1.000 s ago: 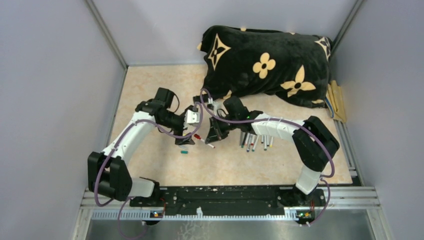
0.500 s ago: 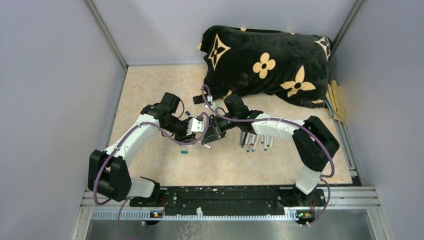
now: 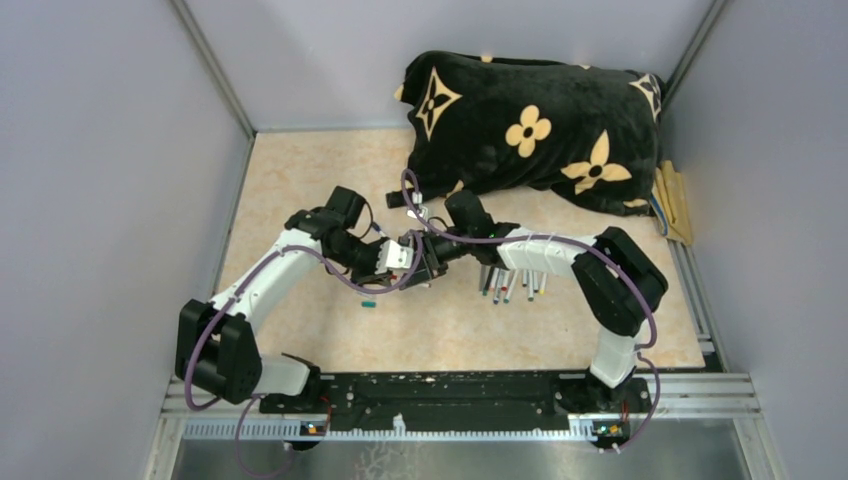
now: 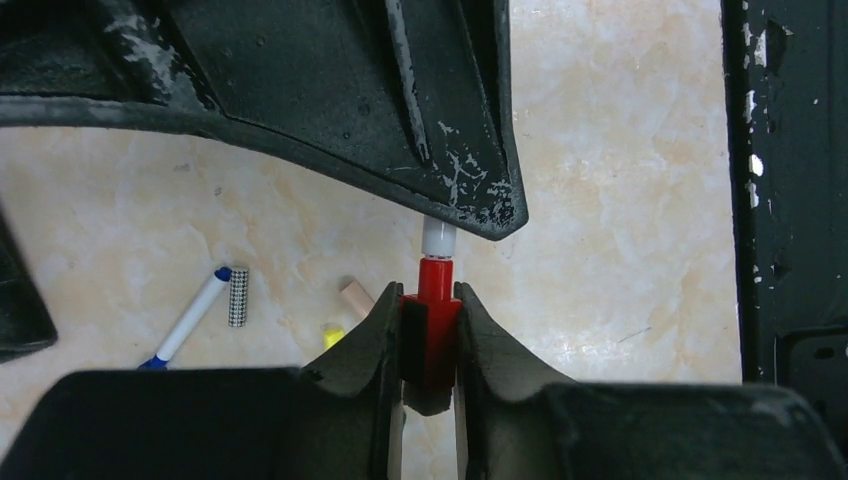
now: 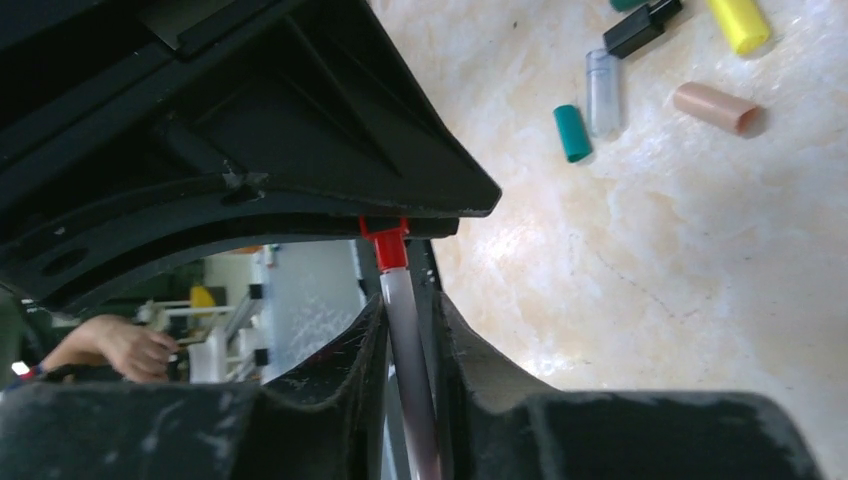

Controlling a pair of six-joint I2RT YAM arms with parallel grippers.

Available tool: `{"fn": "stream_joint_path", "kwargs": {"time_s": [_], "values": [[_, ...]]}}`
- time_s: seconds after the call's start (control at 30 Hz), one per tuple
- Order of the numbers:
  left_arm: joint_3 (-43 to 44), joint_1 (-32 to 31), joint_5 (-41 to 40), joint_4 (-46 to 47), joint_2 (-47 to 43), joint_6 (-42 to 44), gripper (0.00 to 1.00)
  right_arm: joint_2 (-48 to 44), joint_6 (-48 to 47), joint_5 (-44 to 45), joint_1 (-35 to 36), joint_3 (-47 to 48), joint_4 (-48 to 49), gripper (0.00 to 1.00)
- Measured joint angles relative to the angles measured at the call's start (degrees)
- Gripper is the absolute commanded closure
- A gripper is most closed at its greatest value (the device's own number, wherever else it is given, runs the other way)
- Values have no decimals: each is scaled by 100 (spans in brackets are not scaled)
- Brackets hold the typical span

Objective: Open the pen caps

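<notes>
The robot's left gripper will set the red cap down on the table (image 3: 383,256) (image 4: 265,332) between the patterned cap and the yellow cap.
A pen hangs above the table between my two grippers. In the left wrist view my left gripper (image 4: 430,295) is shut on its red cap (image 4: 436,275). The white barrel (image 4: 438,238) runs on under the right gripper's body. In the right wrist view the barrel (image 5: 400,320) passes between the jaws of my right gripper (image 5: 410,302). Those jaws are closed on the barrel. From above, the left gripper (image 3: 400,257) and right gripper (image 3: 425,262) meet tip to tip.
Loose caps lie on the table: teal (image 5: 572,132), clear grey (image 5: 602,92), beige (image 5: 715,106), yellow (image 5: 740,25), black (image 5: 640,30). A blue-tipped pen (image 4: 190,320) lies beside a patterned cap (image 4: 238,296). Several pens (image 3: 510,282) lie under the right forearm. A black flowered pillow (image 3: 535,130) fills the back.
My left gripper moved right to meet the right gripper and closed on the pen's red cap. The right gripper's jaws kept hold of the barrel.
</notes>
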Motion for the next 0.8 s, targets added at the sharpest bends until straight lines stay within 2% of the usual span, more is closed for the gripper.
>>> {"fn": "stream_joint_path", "kwargs": {"time_s": [0.07,0.43,0.63,0.8], "values": [[2,-11,-48,-9,-4,22,100,61,61,-66,7,-2,85,100],[35,-160,-352,264,76,232,100,-216,-286,129,-127,-199,-22,100],[133,-295,-341,627,262,450,100,-752,-979,826,-179,-345,-638,100],[208,343,-1419,595,577,584,100,-1508,-1331,997,-367,-927,-1821,100]]}}
